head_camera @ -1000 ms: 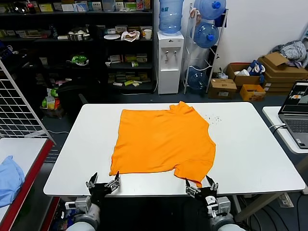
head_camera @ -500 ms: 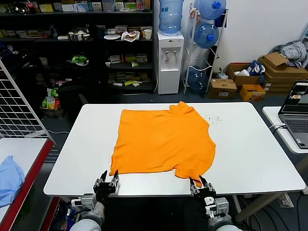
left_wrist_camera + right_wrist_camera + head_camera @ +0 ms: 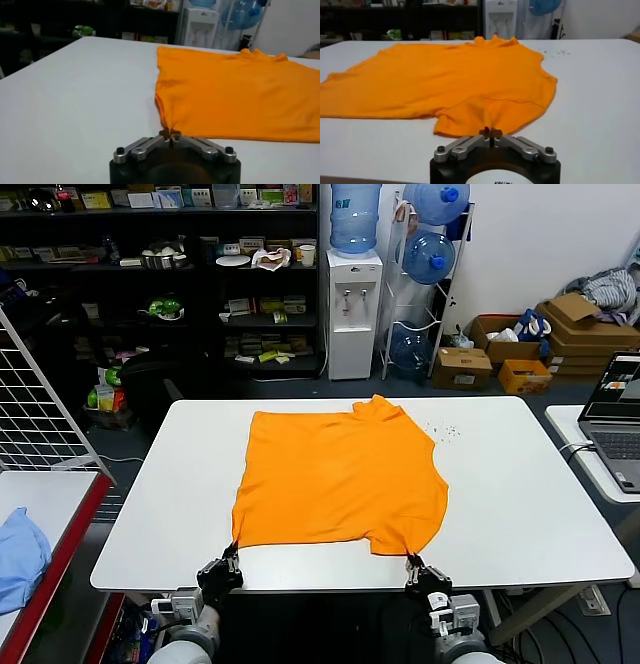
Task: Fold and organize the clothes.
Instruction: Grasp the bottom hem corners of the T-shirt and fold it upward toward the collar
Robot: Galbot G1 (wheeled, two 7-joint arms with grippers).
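Note:
Next, I let go of the orange T-shirt's near corner with my right gripper on the shirt's flat body, straight [image 3: 398,477] [image 3: 501,75] below the collar.
The orange T-shirt [image 3: 340,479] lies spread flat on the white table [image 3: 530,504], plain side up, with its collar at the right. My left gripper [image 3: 231,555] is shut on the shirt's near left corner, which shows in the left wrist view [image 3: 170,133] as pinched fabric of the T-shirt [image 3: 230,95]. My right gripper [image 3: 411,560] is shut on the near right corner by the sleeve, seen in the right wrist view [image 3: 490,132] with the T-shirt [image 3: 445,80] beyond it. No lettering shows on the shirt.
A light blue cloth [image 3: 18,554] lies on a side table at the left. A laptop [image 3: 618,419] sits on a table at the right. Shelves, a water dispenser [image 3: 353,309] and boxes stand beyond the table's far edge.
Both grippers moved forward from the table's front edge to the shirt's near corners and closed on them. The near hem still lies on the table.

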